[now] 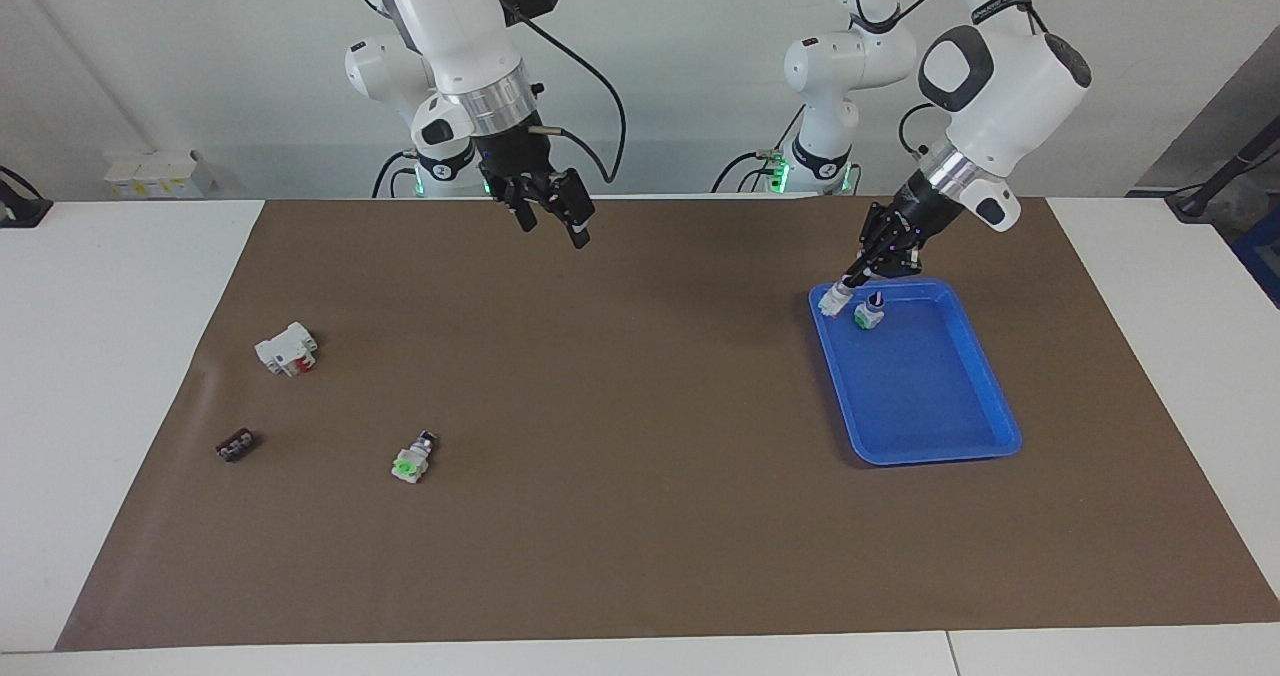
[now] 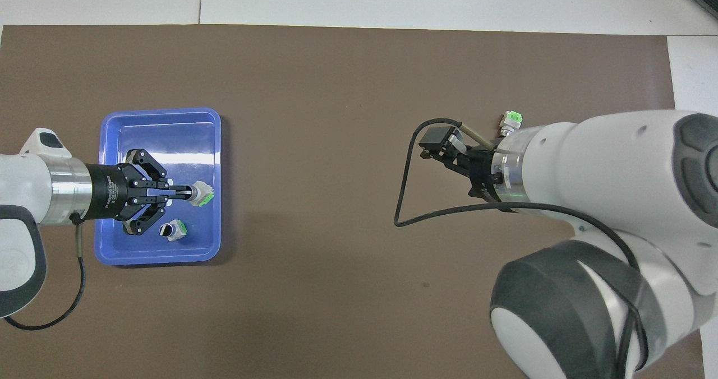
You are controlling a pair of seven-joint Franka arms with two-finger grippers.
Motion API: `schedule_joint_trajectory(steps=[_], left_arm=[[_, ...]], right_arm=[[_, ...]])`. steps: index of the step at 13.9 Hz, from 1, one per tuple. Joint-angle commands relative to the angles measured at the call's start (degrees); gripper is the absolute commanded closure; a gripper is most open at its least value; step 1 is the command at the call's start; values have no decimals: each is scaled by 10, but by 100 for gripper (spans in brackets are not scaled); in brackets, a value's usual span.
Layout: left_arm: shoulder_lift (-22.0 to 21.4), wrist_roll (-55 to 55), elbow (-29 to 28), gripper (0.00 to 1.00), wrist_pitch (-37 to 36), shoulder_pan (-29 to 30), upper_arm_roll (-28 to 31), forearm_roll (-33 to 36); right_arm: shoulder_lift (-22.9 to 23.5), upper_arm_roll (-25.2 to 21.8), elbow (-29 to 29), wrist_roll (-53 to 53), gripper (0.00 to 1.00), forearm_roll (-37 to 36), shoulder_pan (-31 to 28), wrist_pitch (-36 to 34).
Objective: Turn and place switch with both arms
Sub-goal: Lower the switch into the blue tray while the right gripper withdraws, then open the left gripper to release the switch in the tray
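I have the white-grey switch in my left gripper, held well above the tray's rim. Next, I set it down near the middle of the blue tray [image 2: 145, 196], beside the second switch.
My left gripper [image 1: 847, 288] is shut on the knob end of a white-grey switch [image 1: 831, 303] with a green face. It holds the switch well above the blue tray [image 1: 935, 455], over the tray's rim toward the table's middle. This also shows in the overhead view, with the left gripper [image 2: 188, 193], the switch [image 2: 202, 194] and the tray [image 2: 160, 111]. A second switch [image 1: 870, 314] stands in the tray, lower than the held one [image 2: 173, 230]. My right gripper [image 1: 553, 218] is open and empty, raised high over the mat, well in from the edge nearest the robots [image 2: 436, 146].
A third switch [image 1: 410, 461] with a green face lies on the brown mat toward the right arm's end [image 2: 511, 120]. A white block with a red part [image 1: 286, 348] and a small black piece [image 1: 237, 445] lie there too; the right arm hides them in the overhead view.
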Motion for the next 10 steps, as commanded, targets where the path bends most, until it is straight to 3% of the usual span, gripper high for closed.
schedule_joint_trajectory(steps=[1, 6, 10], left_arm=[[23, 109, -4, 100, 0, -1, 16, 42], [50, 289, -2, 100, 5, -28, 83, 89], [85, 405, -2, 100, 36, -36, 91, 131]], right_arm=[[-18, 2, 0, -141, 0, -32, -58, -29], [-21, 12, 34, -349, 0, -37, -183, -95], [-11, 22, 84, -393, 0, -95, -214, -176]])
